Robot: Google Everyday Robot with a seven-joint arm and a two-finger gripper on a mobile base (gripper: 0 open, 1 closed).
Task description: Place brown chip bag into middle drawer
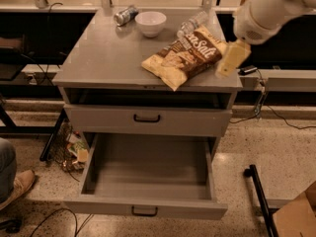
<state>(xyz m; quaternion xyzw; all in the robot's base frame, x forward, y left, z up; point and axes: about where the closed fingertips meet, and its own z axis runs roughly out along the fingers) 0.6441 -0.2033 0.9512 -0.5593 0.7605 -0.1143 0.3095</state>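
Observation:
The brown chip bag's far end (pixel 214 41), the one nearest the plastic bottle, should be my gripper's next stop, and it should close there.
The brown chip bag (pixel 186 56) lies flat on the right half of the grey cabinet top (pixel 103 58), dark brown in the middle with tan-yellow ends. The middle drawer (pixel 148 174) is pulled out wide below, empty, with its black handle (pixel 144 211) at the front. The upper handled drawer front (pixel 146 118) is closed. My gripper (pixel 231 59), the tan end of a white arm, hangs over the cabinet top's right edge, just right of the bag's far end and holding nothing that I can see.
A white bowl (pixel 150 22), a tipped can (pixel 125 15) and a plastic bottle (pixel 192 23) stand at the back of the top. A person's shoe (pixel 15 186) is at the left, litter (pixel 74 149) beside the cabinet, a black bar (pixel 259 196) and a cardboard box (pixel 296 216) at the right.

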